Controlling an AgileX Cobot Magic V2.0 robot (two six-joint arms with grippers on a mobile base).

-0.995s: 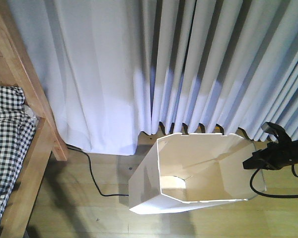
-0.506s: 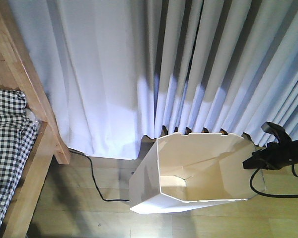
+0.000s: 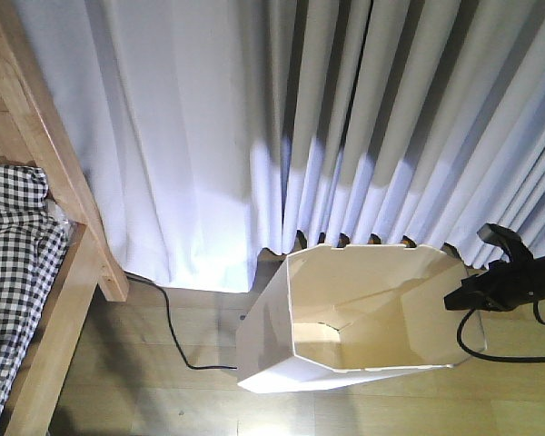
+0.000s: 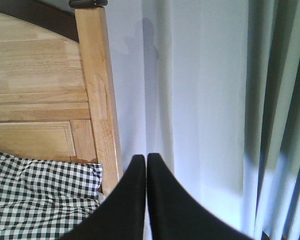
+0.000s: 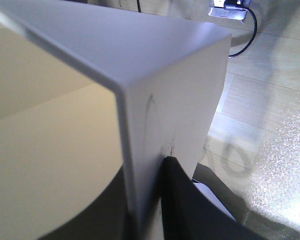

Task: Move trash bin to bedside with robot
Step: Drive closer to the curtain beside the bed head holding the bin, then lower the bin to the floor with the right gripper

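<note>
My right gripper will let go of the white trash bin so that it rests upright on the wood floor [image 3: 340,398] beside the black cable.
The white trash bin [image 3: 263,341] is held tilted above the wood floor in front of the curtain, its cream inside showing. My right gripper [image 3: 454,299] is at the bin's right rim. In the right wrist view it [image 5: 145,175] is shut on the bin's thin wall [image 5: 180,90], one finger inside and one outside. The bed's wooden frame [image 3: 73,227] and its gingham bedding [image 3: 14,263] are at the left, a gap of floor away from the bin. My left gripper [image 4: 146,158] is shut and empty, facing the bed's headboard [image 4: 40,85] and bedding [image 4: 40,200].
A white pleated curtain [image 3: 345,136] hangs right behind the bin. A black cable [image 3: 173,336] runs over the floor between bed and bin. A wall plug with a black cable [image 5: 230,7] shows beyond the bin in the right wrist view.
The curtain hem and the floor have slid slightly down in the front view, while the bin and right gripper keep their place in the frame. The bin's bottom shows at a slightly different angle.
</note>
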